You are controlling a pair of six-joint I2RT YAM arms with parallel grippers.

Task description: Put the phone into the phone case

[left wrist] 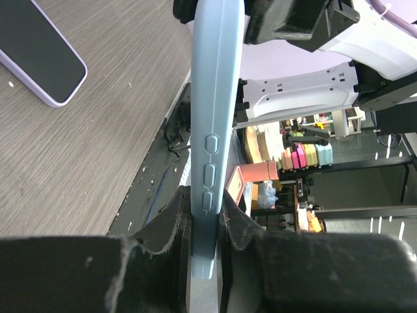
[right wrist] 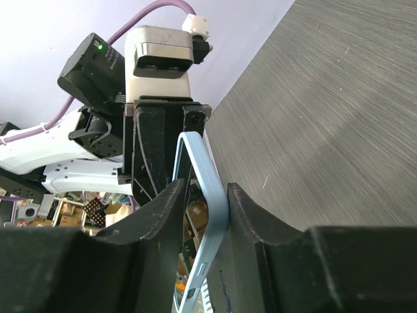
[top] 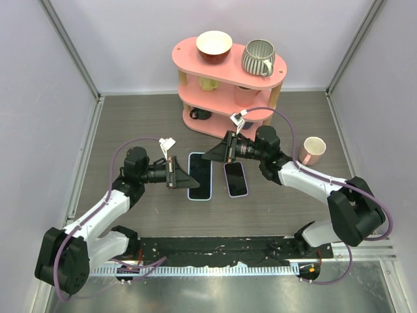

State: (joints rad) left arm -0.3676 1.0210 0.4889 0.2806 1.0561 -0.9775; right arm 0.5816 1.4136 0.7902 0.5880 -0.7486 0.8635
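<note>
My left gripper is going to set the light blue phone case down on the bare table [top: 187, 184] next to the lavender-edged phone.
The light blue phone case [top: 200, 177] sits just left of the lavender-edged phone [top: 236, 178], which lies screen up on the table. My left gripper [top: 184, 177] is shut on the case's left side. In the left wrist view the case [left wrist: 214, 98] runs edge-on between the jaws of the left gripper [left wrist: 205, 202], its side buttons showing, and the phone [left wrist: 39, 59] lies on the table at upper left. My right gripper [top: 210, 156] pinches the case's far right corner. In the right wrist view the case's rim [right wrist: 207, 179] bends between the jaws of the right gripper [right wrist: 205, 195].
A pink three-tier shelf [top: 195, 55] stands at the back with a bowl [top: 214, 45], a striped mug [top: 258, 57] and a yellow cup [top: 207, 83]. A pink mug [top: 313, 150] stands at the right. A black rail [top: 221, 248] runs along the near edge.
</note>
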